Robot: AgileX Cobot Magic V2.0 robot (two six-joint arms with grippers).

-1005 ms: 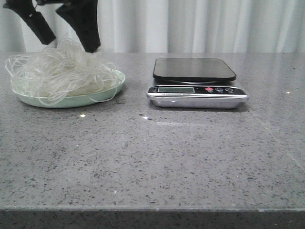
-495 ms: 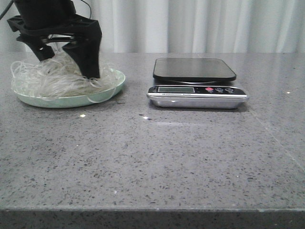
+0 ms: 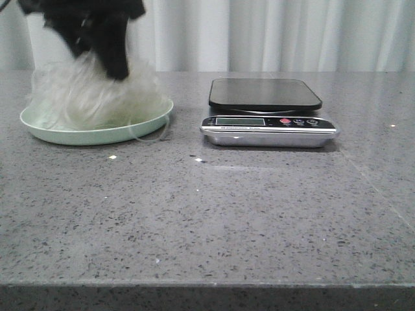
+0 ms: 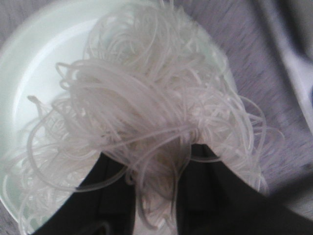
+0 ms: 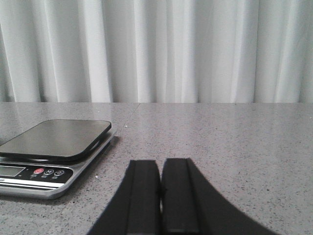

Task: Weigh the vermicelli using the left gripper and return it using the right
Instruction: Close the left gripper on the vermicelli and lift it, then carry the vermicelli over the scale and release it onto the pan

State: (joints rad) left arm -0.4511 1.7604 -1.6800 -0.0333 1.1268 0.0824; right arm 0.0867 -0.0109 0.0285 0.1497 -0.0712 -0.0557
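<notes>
My left gripper is going to let go of the vermicelli on the middle of the scale's bare black platform (image 3: pixel 258 88).
The vermicelli (image 3: pixel 91 97) is a whitish tangle of thin strands, lifted in a blurred bunch over the pale green plate (image 3: pixel 48 129) at the far left. My left gripper (image 3: pixel 107 61) is black and shut on the top of the bunch. In the left wrist view the strands (image 4: pixel 142 112) are pinched between its two fingers (image 4: pixel 159 191), with the plate (image 4: pixel 34 73) below. The scale (image 3: pixel 266 113) stands right of the plate, its black platform bare. My right gripper (image 5: pixel 160 191) is shut and empty above the table right of the scale (image 5: pixel 49 152); the front view does not show it.
A white curtain (image 3: pixel 292 32) hangs behind the grey speckled table (image 3: pixel 214 220). A loose loop of noodle (image 3: pixel 152 133) hangs over the plate's right rim.
My left gripper came down onto the vermicelli, shut on it and is now rising with the bunch; the strands have gathered up off the plate. The plate shifted slightly.
</notes>
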